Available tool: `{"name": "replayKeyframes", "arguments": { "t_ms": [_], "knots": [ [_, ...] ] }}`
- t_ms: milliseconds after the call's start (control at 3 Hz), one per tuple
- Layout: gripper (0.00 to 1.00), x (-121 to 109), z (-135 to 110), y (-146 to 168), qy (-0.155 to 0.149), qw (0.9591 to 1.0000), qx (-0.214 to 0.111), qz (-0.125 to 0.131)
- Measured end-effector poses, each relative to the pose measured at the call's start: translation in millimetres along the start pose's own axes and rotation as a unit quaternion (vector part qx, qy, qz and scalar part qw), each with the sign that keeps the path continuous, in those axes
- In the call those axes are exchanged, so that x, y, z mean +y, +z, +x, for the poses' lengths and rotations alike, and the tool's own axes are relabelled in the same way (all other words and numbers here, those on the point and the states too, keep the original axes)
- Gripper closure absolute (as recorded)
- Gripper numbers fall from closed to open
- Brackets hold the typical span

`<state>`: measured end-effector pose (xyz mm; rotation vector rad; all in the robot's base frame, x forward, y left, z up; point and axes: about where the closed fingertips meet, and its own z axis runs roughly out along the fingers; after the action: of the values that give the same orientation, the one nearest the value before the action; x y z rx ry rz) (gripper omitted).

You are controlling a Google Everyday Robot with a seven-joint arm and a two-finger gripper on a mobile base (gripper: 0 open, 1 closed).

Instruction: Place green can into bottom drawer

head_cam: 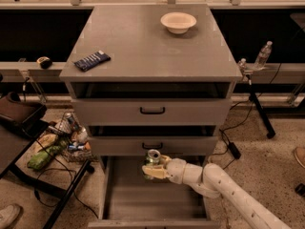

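Observation:
The green can, now hanging over the drawer's back part, will be released by my gripper midway (140,187) along the bottom drawer's bare inside, a little toward the basket side.
The green can (152,159) with its silver top is upright in my gripper (154,167), whose pale fingers are shut around its body. The arm reaches in from the lower right. The can hangs over the back part of the bottom drawer (119,197), which is pulled out as a wide grey tray with a bare flat floor. The can sits just below the front of the middle drawer (152,145). I cannot tell whether the can touches the drawer floor.
The grey cabinet top (147,46) holds a white bowl (178,22) and a flat dark-blue snack packet (92,60). The top drawer (152,110) has a black handle. A basket of items (66,135) stands left of the cabinet. A water bottle (263,55) stands at the right.

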<state>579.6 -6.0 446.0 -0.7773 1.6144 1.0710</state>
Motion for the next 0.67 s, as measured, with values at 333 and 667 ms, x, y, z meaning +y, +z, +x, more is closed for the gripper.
{"name": "replayKeyframes", "arguments": {
  "t_ms": [333,667],
  "knots": [
    [1.00,0.0,0.0,0.0,0.000,1.0000,0.000,0.000],
    [1.00,-11.3,34.3,14.6,0.007,0.9999,0.006,-0.011]
  ]
}}
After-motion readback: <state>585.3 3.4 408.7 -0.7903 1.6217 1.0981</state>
